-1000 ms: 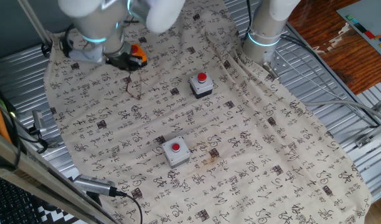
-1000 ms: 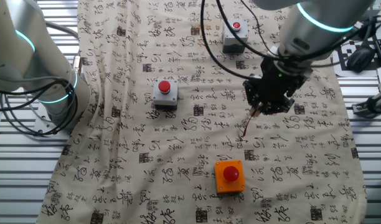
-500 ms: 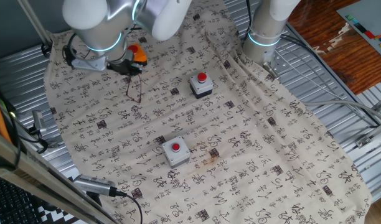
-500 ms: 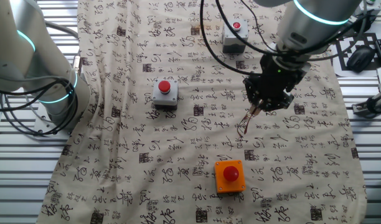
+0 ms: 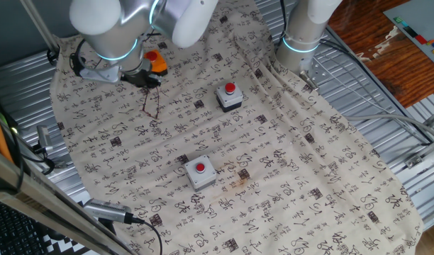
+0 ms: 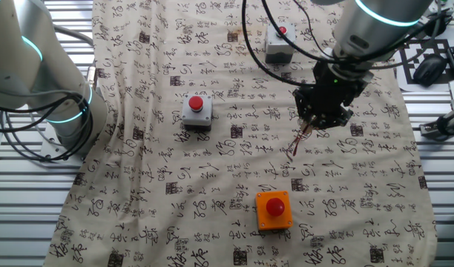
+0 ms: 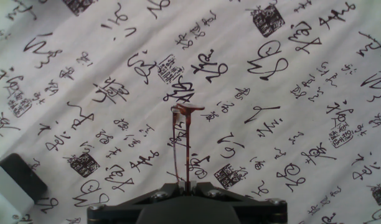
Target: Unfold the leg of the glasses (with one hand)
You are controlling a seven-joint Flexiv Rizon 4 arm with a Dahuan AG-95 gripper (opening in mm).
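Observation:
My gripper is holding the glasses. It will release them on the printed cloth point(image 5: 139, 132) point(image 7: 216, 61) beside a dark square stamp, out from the orange button box.
The glasses point(image 5: 152, 103) are thin dark reddish-brown wire spectacles that hang from my gripper point(image 5: 147, 80) above the printed cloth at the far left. In the other fixed view the gripper point(image 6: 317, 123) is over the right part of the cloth, with the glasses point(image 6: 299, 143) dangling below it. In the hand view the jaws of the gripper point(image 7: 185, 185) are closed on a thin leg of the glasses point(image 7: 181, 140), and the frame end points away from the camera, just above the cloth.
Two grey button boxes point(image 5: 229, 97) point(image 5: 200, 172) and an orange button box point(image 5: 155, 61) stand on the cloth. The orange box point(image 6: 274, 209) lies just in front of the glasses. A second arm's base point(image 5: 302, 35) stands at the cloth's far edge. A grey box corner point(image 7: 13, 180) shows lower left.
My gripper has come down a little and shifted slightly sideways with the glasses still in it. The glasses now hang a bit lower over the cloth.

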